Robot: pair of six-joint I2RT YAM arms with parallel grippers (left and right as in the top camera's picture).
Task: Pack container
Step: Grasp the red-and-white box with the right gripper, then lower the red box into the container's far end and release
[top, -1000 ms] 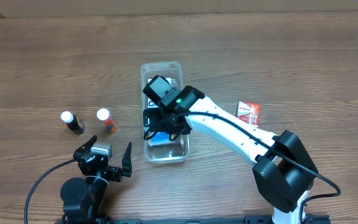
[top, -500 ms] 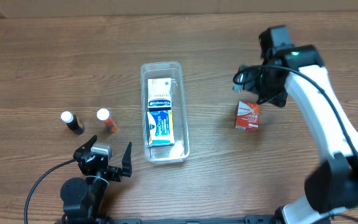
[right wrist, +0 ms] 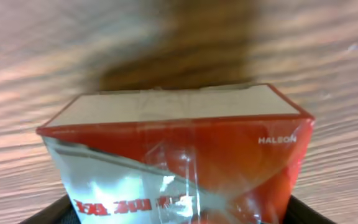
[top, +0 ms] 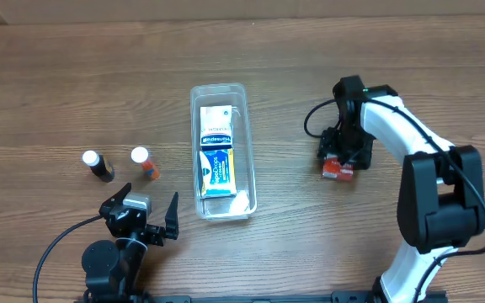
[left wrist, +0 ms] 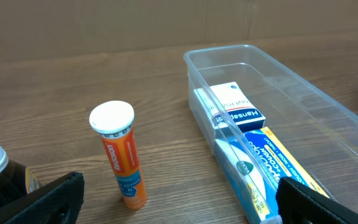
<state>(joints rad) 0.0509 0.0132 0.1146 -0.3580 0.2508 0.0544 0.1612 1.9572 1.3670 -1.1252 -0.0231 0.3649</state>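
Note:
My left gripper needs to next move to the white cap (top: 91, 157) of the dark bottle, which is beside the orange tube, and close on it there.
The container (top: 218, 86) is a clear long bin at the table's middle, also seen in the left wrist view (left wrist: 222, 51). It holds a white and blue box (top: 216, 126) and a blue and yellow box (top: 217, 172). Right of the bin lies a red box (top: 340, 171), and my right gripper (top: 341, 160) sits down over it. In the right wrist view the red box (right wrist: 185, 149) fills the space between the black fingers, which press its two sides. My left gripper (top: 145, 204) rests open near the front edge, with nothing in it.
An orange tube (top: 144, 162) with a white cap and a dark bottle (top: 98, 165) with a white cap stand left of the bin. The tube (left wrist: 120, 155) is upright just ahead of my left gripper (left wrist: 179, 186).
My right arm left the bin, swung right, and came down onto the red box. Its jaws opened wide and then closed on the box. The left arm stayed still.

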